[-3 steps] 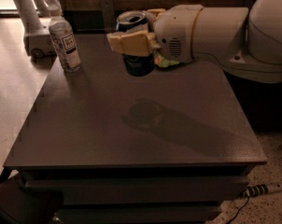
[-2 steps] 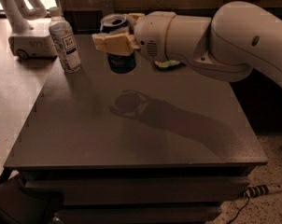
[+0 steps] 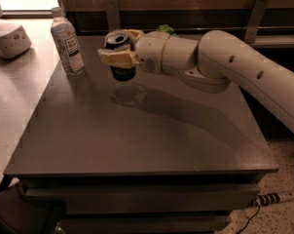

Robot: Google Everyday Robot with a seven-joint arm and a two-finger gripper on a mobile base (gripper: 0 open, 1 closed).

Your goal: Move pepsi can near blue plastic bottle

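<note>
The robot's gripper will set the pepsi can down on the table (image 3: 96,81) just beside the blue plastic bottle, toward the robot's arm.
The pepsi can (image 3: 119,55) is a short dark blue can with a silver top. My gripper (image 3: 119,53) is shut on it and holds it a little above the dark table (image 3: 137,130), over its own shadow. The plastic bottle (image 3: 67,42), pale with a white cap and a white-and-dark label, stands upright at the table's far left corner, to the left of the can with a gap between them. My white arm (image 3: 225,67) reaches in from the right.
A green snack bag (image 3: 165,29) peeks out behind my arm at the table's far edge. A white machine base (image 3: 8,37) stands on the floor to the left. A power strip (image 3: 273,198) lies on the floor at lower right. A wall runs behind the table.
My gripper has carried the can further left, closer to the bottle. The camera view has not shifted, so the bottle and the table sit in the same place in the frame.
</note>
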